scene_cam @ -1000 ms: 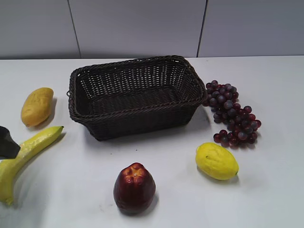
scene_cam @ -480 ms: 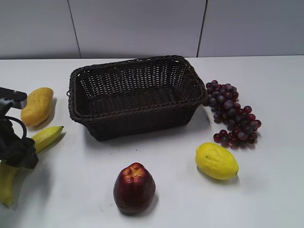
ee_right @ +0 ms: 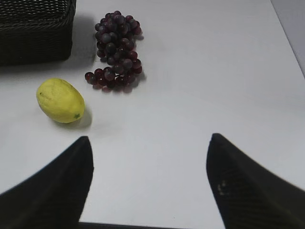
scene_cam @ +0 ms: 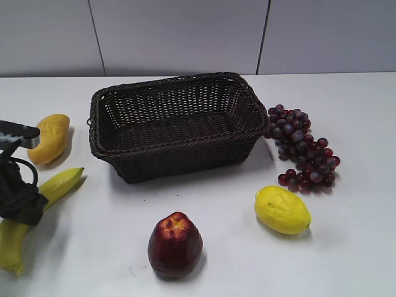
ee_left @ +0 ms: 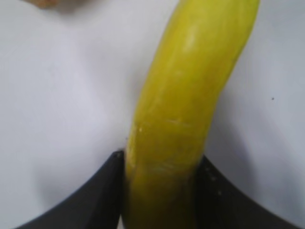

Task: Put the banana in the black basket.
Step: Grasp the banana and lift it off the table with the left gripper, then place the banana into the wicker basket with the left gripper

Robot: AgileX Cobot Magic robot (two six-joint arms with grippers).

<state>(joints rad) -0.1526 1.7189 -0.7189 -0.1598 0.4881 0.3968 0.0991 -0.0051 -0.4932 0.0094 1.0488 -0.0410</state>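
Observation:
Next, my left gripper will let go of the banana above the bottom of the black basket [scene_cam: 175, 130], and the banana will drop and lie along the basket's near side.
The yellow banana [scene_cam: 62, 180] lies on the white table at the far left, its tip pointing toward the black basket [scene_cam: 185, 158]. My left gripper [scene_cam: 25, 207] is down over the banana's middle. In the left wrist view the banana [ee_left: 190, 95] fills the gap, and my left gripper [ee_left: 162, 157] has both dark fingers pressed against its sides. The wicker basket stands empty at the table's centre back; its corner shows in the right wrist view [ee_right: 33, 33]. My right gripper [ee_right: 150, 143] is open and empty above bare table, out of the exterior view.
A yellow-orange mango [scene_cam: 48, 137] lies behind the banana, left of the basket. A dark red fruit [scene_cam: 175, 244] stands in front of the basket. A lemon [scene_cam: 282, 209] and purple grapes [scene_cam: 303, 148] lie to the basket's right, both also in the right wrist view.
My left gripper came in from the left edge and settled down over the banana's middle. The banana shifted slightly. The right gripper shows no change.

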